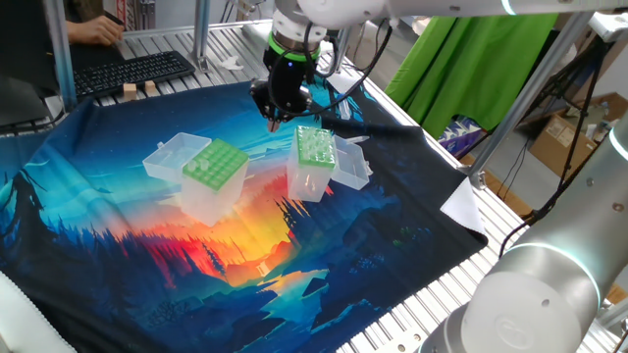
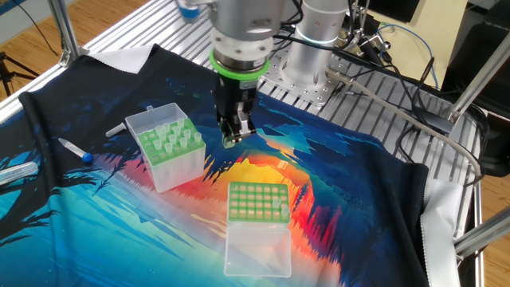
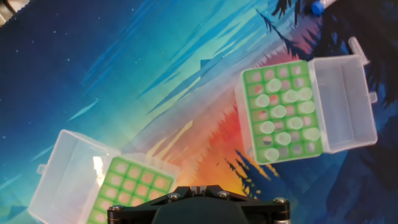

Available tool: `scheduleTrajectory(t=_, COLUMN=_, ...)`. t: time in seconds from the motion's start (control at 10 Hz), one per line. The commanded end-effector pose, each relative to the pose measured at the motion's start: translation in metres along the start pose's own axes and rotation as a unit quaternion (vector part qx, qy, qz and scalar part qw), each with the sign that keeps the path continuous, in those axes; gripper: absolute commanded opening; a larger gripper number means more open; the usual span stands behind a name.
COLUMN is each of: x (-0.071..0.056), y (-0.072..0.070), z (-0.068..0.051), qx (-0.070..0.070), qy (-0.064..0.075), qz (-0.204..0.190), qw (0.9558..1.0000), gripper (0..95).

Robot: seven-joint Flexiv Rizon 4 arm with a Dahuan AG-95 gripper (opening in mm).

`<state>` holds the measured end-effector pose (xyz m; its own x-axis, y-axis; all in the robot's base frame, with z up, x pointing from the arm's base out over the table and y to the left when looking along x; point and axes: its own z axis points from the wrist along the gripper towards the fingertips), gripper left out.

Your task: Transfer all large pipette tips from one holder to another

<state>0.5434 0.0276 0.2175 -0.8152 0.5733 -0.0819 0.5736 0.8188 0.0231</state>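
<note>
The robot's gripper needs to open and grasp a large pipette tip from the green plate of the holder that has only a few tips left.
The narrower holder (image 3: 283, 112) stands with its lid open and has several whitish large pipette tips (image 3: 278, 111) upright in its green plate. It also shows in one fixed view (image 1: 316, 147) and in the other fixed view (image 2: 167, 143). The wide-holed holder (image 3: 130, 190) has its lid open, and its holes look mostly empty; it also shows in both fixed views (image 1: 214, 167) (image 2: 256, 201). My gripper (image 2: 231, 137) hangs above the cloth between the two boxes. Its fingers look closed together, and I see no tip between them (image 3: 196, 186).
A blue-capped tube (image 2: 76, 150) lies on the cloth left of the narrower holder, and another tube (image 2: 16, 171) lies further left. A keyboard (image 1: 128, 71) and a person's hand (image 1: 98, 29) are at the far table edge. White paper (image 1: 461, 206) lies beside the cloth.
</note>
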Motion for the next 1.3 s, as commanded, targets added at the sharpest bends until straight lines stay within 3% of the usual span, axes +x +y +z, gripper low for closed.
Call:
scheduleTrajectory(t=0.1, x=-0.001, y=0.001, z=0.0, qx=0.017, qy=0.027, qz=-0.009, qw=0.9994, gripper=0.0)
scheduleTrajectory(t=0.3, x=-0.001, y=0.001, z=0.0, qx=0.016, qy=0.031, qz=0.002, qw=0.9994, gripper=0.0)
scheduleTrajectory(t=0.4, x=-0.001, y=0.001, z=0.0, qx=0.007, qy=0.034, qz=0.014, qw=0.9993, gripper=0.0)
scheduleTrajectory(t=0.7, x=-0.001, y=0.001, z=0.0, qx=0.008, qy=0.034, qz=0.024, qw=0.9991, gripper=0.0)
scheduleTrajectory(t=0.9, x=0.002, y=0.01, z=0.002, qx=0.013, qy=0.035, qz=0.022, qw=0.9991, gripper=0.0)
scheduleTrajectory(t=1.3, x=0.002, y=0.064, z=0.011, qx=0.019, qy=0.038, qz=0.062, qw=0.9972, gripper=0.0)
